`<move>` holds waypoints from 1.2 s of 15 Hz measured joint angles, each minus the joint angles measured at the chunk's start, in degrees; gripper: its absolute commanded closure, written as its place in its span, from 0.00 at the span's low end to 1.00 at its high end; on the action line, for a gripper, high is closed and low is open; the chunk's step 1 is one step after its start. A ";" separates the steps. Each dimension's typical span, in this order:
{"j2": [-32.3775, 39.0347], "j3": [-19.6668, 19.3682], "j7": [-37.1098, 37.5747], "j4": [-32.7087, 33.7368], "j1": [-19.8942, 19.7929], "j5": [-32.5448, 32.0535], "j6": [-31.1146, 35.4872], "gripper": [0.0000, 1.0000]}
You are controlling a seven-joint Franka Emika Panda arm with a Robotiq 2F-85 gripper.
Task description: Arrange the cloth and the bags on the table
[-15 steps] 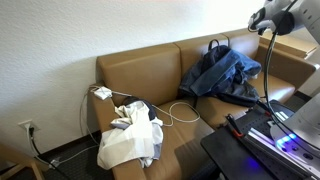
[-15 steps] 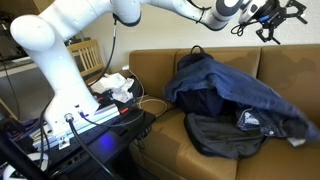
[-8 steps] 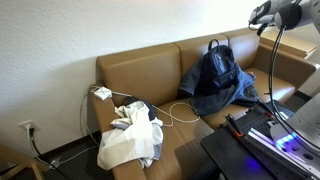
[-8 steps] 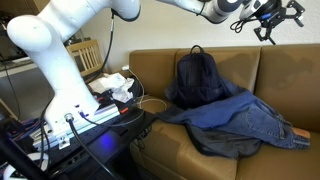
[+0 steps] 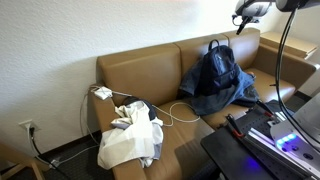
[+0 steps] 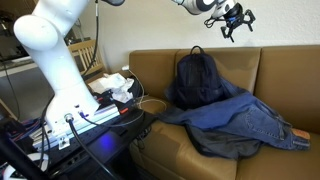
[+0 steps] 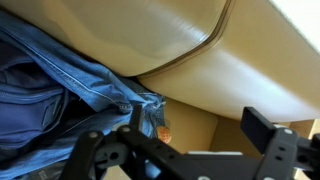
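Note:
Next, I close my gripper on the top loop handle (image 5: 214, 43) of the black backpack by the sofa's backrest.
The black backpack (image 5: 214, 62) (image 6: 196, 78) stands upright against the tan sofa's backrest, its top loop handle up. The dark blue denim cloth (image 5: 232, 92) (image 6: 245, 124) lies spread over the seat at its foot and fills the left of the wrist view (image 7: 50, 95). At the sofa's other end sits the white tote (image 5: 126, 145) (image 6: 116, 84). My gripper (image 5: 243, 16) (image 6: 236, 19) (image 7: 195, 132) hangs high in the air above the backrest, open and holding nothing, well clear of backpack and cloth.
A white cable (image 5: 178, 112) loops across the middle seat cushion to a plug on the armrest. The black table (image 5: 240, 152) (image 6: 105, 128) carrying the robot base and electronics stands in front of the sofa. A wooden chair (image 6: 84, 55) stands behind it.
The denim cloth slid off the backpack onto the seat, leaving the backpack upright and uncovered. My open gripper has since moved along above the backrest toward the backpack's side.

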 measured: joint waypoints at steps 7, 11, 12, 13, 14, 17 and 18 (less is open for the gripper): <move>-1.79 9.45 -4.77 0.36 -4.27 1.47 -9.58 0.00; -5.85 13.63 -12.06 -0.40 -5.52 4.86 -18.56 0.00; -7.49 14.38 -14.27 -1.14 -5.86 5.41 -20.83 0.00; -9.31 14.95 -16.65 -2.28 -6.02 5.68 -23.00 0.00; -11.00 15.34 -19.10 -3.49 -6.10 5.70 -24.97 0.00; -13.90 15.84 -21.90 -6.06 -6.12 5.70 -26.83 0.00; -14.03 15.87 -22.06 -6.35 -6.12 5.70 -26.84 0.00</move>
